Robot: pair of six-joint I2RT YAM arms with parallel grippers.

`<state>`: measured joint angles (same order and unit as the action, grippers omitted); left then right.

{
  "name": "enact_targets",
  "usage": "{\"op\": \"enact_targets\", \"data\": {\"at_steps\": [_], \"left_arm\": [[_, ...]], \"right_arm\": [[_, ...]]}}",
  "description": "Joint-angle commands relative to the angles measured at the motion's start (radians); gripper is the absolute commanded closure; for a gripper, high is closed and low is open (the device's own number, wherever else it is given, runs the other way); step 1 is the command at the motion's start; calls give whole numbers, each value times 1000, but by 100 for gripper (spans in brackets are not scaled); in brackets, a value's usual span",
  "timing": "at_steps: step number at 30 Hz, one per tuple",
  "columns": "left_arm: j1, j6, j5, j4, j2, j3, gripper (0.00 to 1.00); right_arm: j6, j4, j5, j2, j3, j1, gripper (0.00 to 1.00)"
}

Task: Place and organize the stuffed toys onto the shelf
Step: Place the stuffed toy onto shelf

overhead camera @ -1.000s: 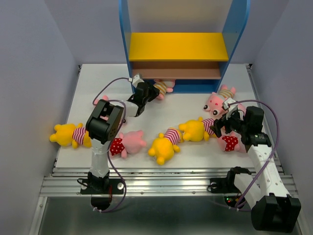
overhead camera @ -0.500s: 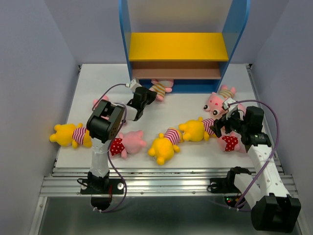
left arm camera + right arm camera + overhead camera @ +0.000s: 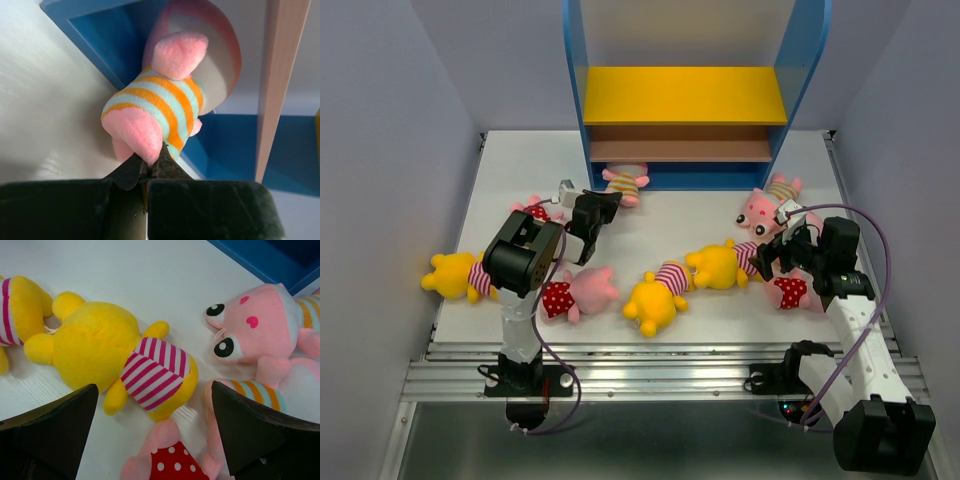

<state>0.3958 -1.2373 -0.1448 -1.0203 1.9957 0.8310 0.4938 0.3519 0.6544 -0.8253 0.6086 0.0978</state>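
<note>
A striped pig lies between another striped pig and the red-dotted pig. My right gripper needs to close on the head of the striped pig [image 3: 811, 220] there.
My left gripper [image 3: 150, 162] is shut on the pink foot of a pig in a tan-striped shirt [image 3: 155, 107]. This pig [image 3: 623, 182]'s head is inside the shelf's blue bottom compartment and its body sticks out in front, with the left gripper [image 3: 600, 203] just left of it. The shelf has a yellow upper board [image 3: 685, 95] and a brown middle board [image 3: 680, 148], both bare. My right gripper [image 3: 154, 390] hangs open over a yellow bear in a red-striped shirt [image 3: 100, 347] and a pig in a red dotted outfit [image 3: 175, 465]. In the top view the right gripper [image 3: 770, 252] is at the right.
Several more toys lie on the white table: a yellow bear [image 3: 450, 275] at far left, a red-dotted pig [image 3: 575, 292], a yellow bear [image 3: 655, 298], two striped pigs [image 3: 765, 205] at right, and a pig [image 3: 532, 210] partly hidden behind the left arm. Grey walls close in both sides.
The left gripper closed on the striped pig's foot and drew it left and slightly toward the near edge along the shelf base. The right arm stayed still.
</note>
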Motion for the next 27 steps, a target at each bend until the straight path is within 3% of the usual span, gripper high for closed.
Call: {"op": "enact_targets", "data": {"at_steps": [1,15,27], "left_arm": [[-15,-83,-38,-89,-34,37,100],[-43,-163,-49,12,60,209,100],[-43,-225,-59,19,112,229,100]], "right_arm": [[11,-14,4,9,19,5,0],[11,-14,2,8,17,5,0],[12,-14,1,5,17,5,0]]}}
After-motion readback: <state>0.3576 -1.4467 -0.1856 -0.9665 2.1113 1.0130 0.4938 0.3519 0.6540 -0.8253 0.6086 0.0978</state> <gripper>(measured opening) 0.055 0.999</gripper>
